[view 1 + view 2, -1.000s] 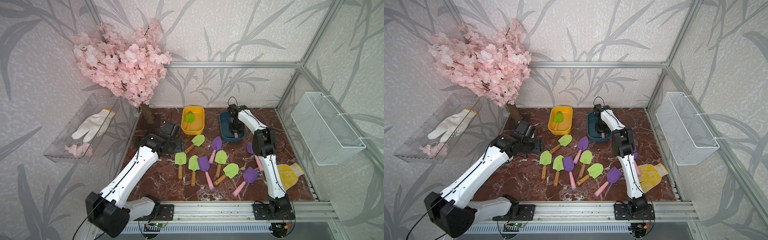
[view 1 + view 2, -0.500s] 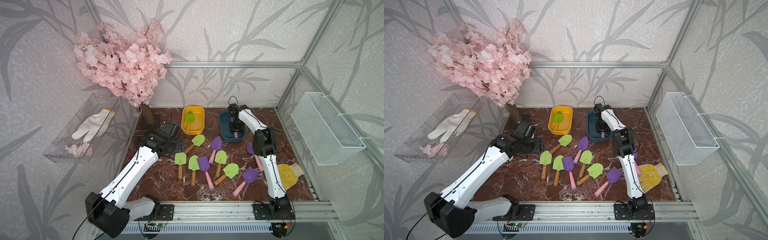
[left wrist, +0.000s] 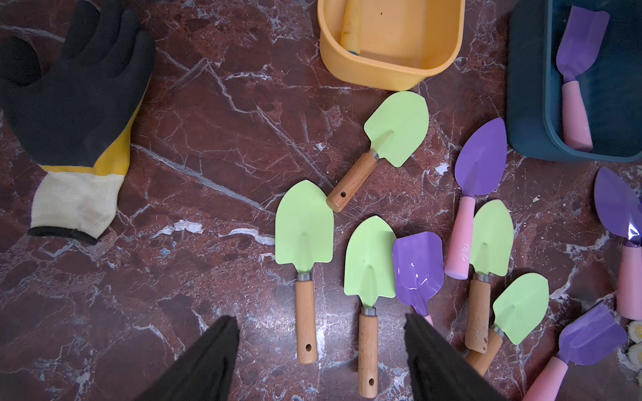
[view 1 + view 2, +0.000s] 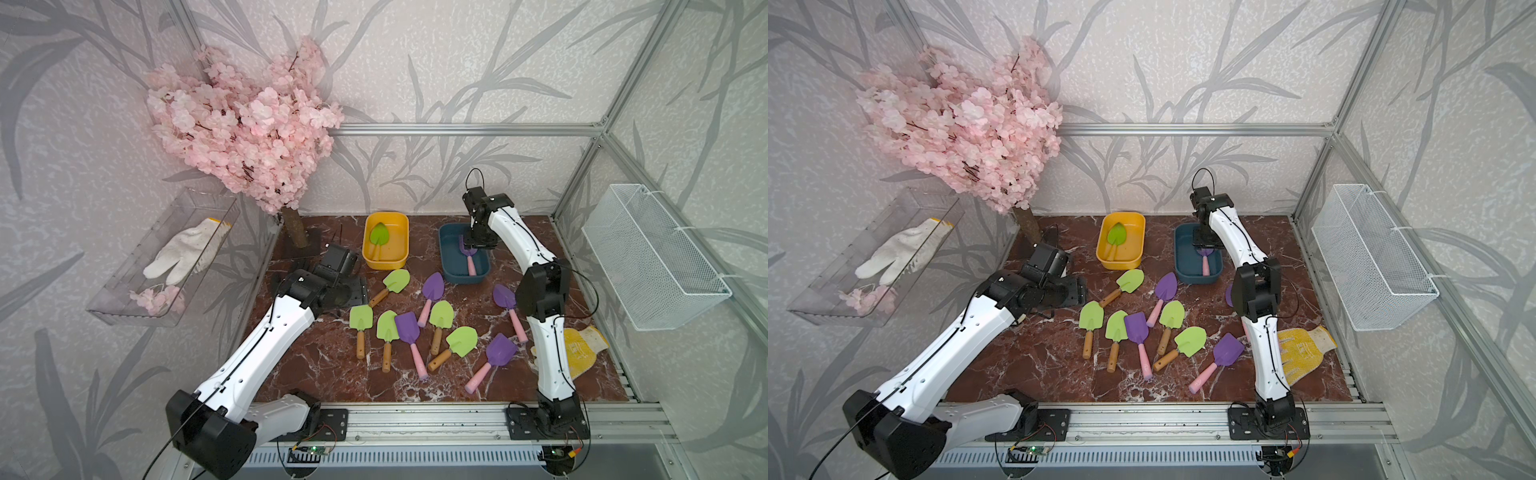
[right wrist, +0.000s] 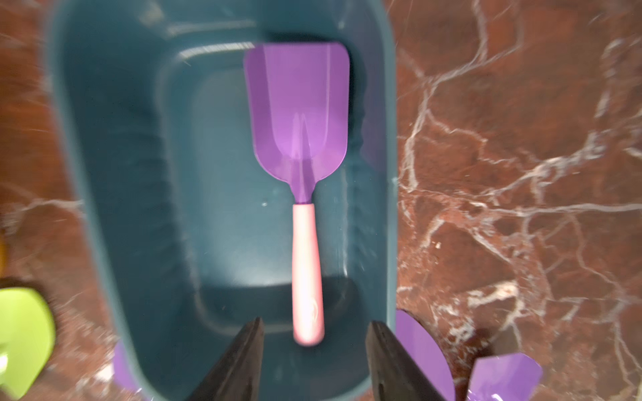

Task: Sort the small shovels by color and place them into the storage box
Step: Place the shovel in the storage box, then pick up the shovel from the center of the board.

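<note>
My left gripper next needs to close on the middle [image 4: 387, 357] [image 3: 368, 352] of the green shovel's wooden handle, the one with its blade touching a purple shovel's blade.
A purple small shovel [image 5: 302, 139] with a pink handle lies flat inside the blue storage box [image 5: 104, 173], touched by nothing. My right gripper [image 5: 314, 321] hangs open above the handle's end; in a top view it [image 4: 478, 243] is over the box [image 4: 463, 279]. One green shovel [image 4: 378, 237] lies in the yellow storage box [image 4: 384, 264]. Several green shovels [image 4: 360, 318] and purple ones [image 4: 407, 328] lie loose on the marble. My left gripper [image 3: 319, 317] is open and empty above two wooden handles [image 3: 305, 323], at the left of the heap [image 4: 353, 291].
A black and yellow glove [image 3: 76, 104] lies left of the heap. A yellow glove [image 4: 582, 345] lies by the right arm's base. A pink blossom tree [image 4: 241, 133], a clear shelf holding a white glove [image 4: 187, 253] and a white wire basket [image 4: 652, 257] line the sides.
My right gripper's jaws have spread apart over the blue box, and the purple shovel now lies free in it. The left arm has moved only slightly.
</note>
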Available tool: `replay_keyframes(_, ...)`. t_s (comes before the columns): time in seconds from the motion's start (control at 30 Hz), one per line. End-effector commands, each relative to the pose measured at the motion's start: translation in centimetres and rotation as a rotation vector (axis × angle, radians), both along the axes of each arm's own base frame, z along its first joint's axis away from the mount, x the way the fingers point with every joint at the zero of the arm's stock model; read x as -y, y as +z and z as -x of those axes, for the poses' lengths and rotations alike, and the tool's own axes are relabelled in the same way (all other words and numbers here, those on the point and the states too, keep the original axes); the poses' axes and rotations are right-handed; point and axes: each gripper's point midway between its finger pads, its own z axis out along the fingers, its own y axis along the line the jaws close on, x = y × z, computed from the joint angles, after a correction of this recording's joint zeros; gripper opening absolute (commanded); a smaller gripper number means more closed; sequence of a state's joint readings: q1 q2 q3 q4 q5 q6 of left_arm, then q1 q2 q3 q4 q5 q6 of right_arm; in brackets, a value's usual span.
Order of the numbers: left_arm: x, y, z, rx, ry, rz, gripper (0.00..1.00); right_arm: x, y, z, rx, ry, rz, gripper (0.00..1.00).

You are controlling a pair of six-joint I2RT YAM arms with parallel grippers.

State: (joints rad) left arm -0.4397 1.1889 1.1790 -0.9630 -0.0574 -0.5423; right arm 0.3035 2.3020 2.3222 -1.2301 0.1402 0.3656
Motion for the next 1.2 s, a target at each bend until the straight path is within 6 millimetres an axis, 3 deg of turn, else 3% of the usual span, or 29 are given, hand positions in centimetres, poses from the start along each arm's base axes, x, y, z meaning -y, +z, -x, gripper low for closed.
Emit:
replay_keyframes(0.0, 0.2, 0.4, 0.5, -0.004, 0.005, 0.006, 0.78, -1.3, 5.1, 2.1, 0.09, 0.041, -0.029, 0.53)
replay_keyframes(0.13, 0.9, 0.5, 0.8, -0.018, 0.001, 0.008, 0.78, -3.5, 7.9, 4.7, 0.182, 0.095, -0.117, 0.53)
replay_keyframes(0.27, 1.2, 0.7, 1.3, -0.022, -0.01, -0.026, 0.77, -5.2, 7.9, 8.2, 0.179, 0.16, -0.204, 0.53)
replay_keyframes(0.4, 1.7, 0.4, 1.9, -0.041, -0.019, -0.046, 0.77, -5.2, 7.1, 11.6, 0.131, 0.192, -0.205, 0.53)
replay_keyframes(0.57, 3.3, -1.4, 2.9, -0.092, -0.035, -0.064, 0.72, -4.1, 7.1, 14.7, 0.122, 0.211, -0.196, 0.53)
replay_keyframes(0.83, 5.8, -5.2, 4.9, -0.174, -0.054, -0.112, 0.72, -2.7, 6.8, 17.3, 0.104, 0.227, -0.176, 0.53)
replay_keyframes(1.17, 7.0, -9.9, 6.8, -0.268, -0.034, -0.12, 0.72, -2.2, 6.0, 18.8, 0.083, 0.232, -0.174, 0.53)
